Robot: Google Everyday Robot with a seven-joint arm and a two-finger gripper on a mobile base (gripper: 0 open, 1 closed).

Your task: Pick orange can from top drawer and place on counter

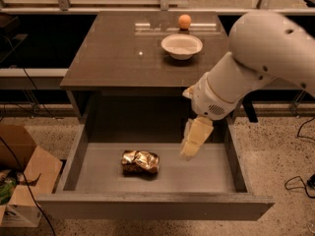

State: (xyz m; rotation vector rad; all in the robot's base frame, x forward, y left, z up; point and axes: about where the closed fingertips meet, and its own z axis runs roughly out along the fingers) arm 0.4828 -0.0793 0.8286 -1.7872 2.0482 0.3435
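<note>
I close on the orange can's end point(151, 163) nearest the drawer's middle next.
The orange can point(141, 162), a crumpled golden-brown metal can, lies on its side on the grey floor of the open top drawer point(206, 176), left of centre. My gripper point(189, 150) hangs from the white arm over the drawer's right half, pointing down. It is to the right of the can, apart from it and above the floor, and it holds nothing. The counter point(113, 58) is the dark glossy slab behind and above the drawer.
A white bowl point(181, 45) and a small orange ball point(184, 21) sit at the counter's back right. A cardboard box point(22, 178) stands on the floor at the left. Cables point(298, 181) lie on the floor at the right.
</note>
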